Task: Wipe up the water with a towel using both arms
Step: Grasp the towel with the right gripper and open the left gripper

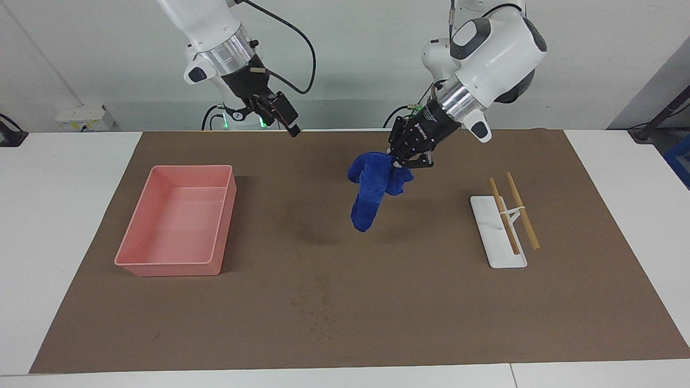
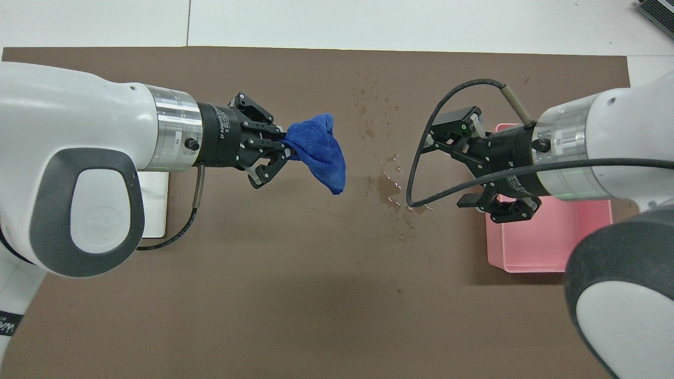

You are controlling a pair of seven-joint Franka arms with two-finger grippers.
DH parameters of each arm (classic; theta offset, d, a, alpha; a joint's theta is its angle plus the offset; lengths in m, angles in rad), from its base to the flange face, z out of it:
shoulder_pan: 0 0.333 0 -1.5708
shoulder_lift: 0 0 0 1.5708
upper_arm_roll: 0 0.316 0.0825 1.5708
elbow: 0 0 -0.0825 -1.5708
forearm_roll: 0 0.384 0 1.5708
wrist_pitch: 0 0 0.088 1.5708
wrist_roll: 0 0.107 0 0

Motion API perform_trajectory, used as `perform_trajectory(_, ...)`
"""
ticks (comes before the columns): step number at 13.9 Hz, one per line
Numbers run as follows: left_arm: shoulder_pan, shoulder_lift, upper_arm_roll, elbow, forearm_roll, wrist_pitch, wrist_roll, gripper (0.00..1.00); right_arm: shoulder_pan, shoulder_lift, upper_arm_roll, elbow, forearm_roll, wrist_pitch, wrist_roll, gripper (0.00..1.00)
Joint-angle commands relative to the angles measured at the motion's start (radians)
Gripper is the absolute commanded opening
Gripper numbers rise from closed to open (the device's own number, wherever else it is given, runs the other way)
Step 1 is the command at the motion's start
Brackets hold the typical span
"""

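Observation:
The robot's right gripper needs to close on the loose end (image 2: 337, 168) of the blue towel, opposite the place where the left gripper holds it.
My left gripper (image 1: 400, 160) is shut on the blue towel (image 1: 372, 189), which hangs bunched from it in the air over the middle of the brown mat (image 1: 431, 312). In the overhead view the left gripper (image 2: 284, 151) holds the towel (image 2: 318, 152) just beside the water (image 2: 387, 173), toward the left arm's end. The water (image 1: 319, 310) is a scatter of dark specks and wet patches on the mat. My right gripper (image 1: 280, 116) is open and empty, raised over the mat near the pink tray; overhead it (image 2: 454, 162) faces the water.
A pink tray (image 1: 172, 265) stands on the mat toward the right arm's end, partly under the right arm overhead (image 2: 547, 247). A white rack (image 1: 498, 253) with two wooden sticks (image 1: 522, 211) lies toward the left arm's end.

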Motion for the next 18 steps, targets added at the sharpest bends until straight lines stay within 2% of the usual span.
perform_trajectory(1, -0.061, -0.04, 0.014, -0.022, -0.021, 0.055, -0.061, 0.0, 0.03, -0.007, 0.0, -0.031, 0.071, 0.083, 0.185, 0.97)
perform_trajectory(5, -0.118, -0.06, 0.012, -0.023, -0.021, 0.076, -0.072, 0.0, 0.122, 0.025, 0.0, -0.051, 0.132, 0.204, 0.423, 0.97)
perform_trajectory(8, -0.118, -0.106, 0.012, -0.037, -0.021, 0.062, -0.069, 0.0, 0.161, 0.033, 0.0, -0.063, 0.132, 0.232, 0.449, 0.97)
perform_trajectory(13, -0.118, -0.125, 0.012, -0.051, -0.019, 0.026, -0.052, 0.0, 0.163, 0.031, 0.0, -0.07, 0.132, 0.242, 0.454, 0.97)
perform_trajectory(16, -0.117, -0.142, 0.012, -0.051, -0.019, 0.003, -0.049, 0.0, 0.161, 0.034, -0.001, -0.089, 0.128, 0.36, 0.462, 0.96)
perform_trajectory(18, -0.112, -0.149, 0.012, -0.048, -0.019, -0.023, -0.047, 0.0, 0.161, 0.023, 0.0, -0.138, 0.126, 0.44, 0.442, 0.96)
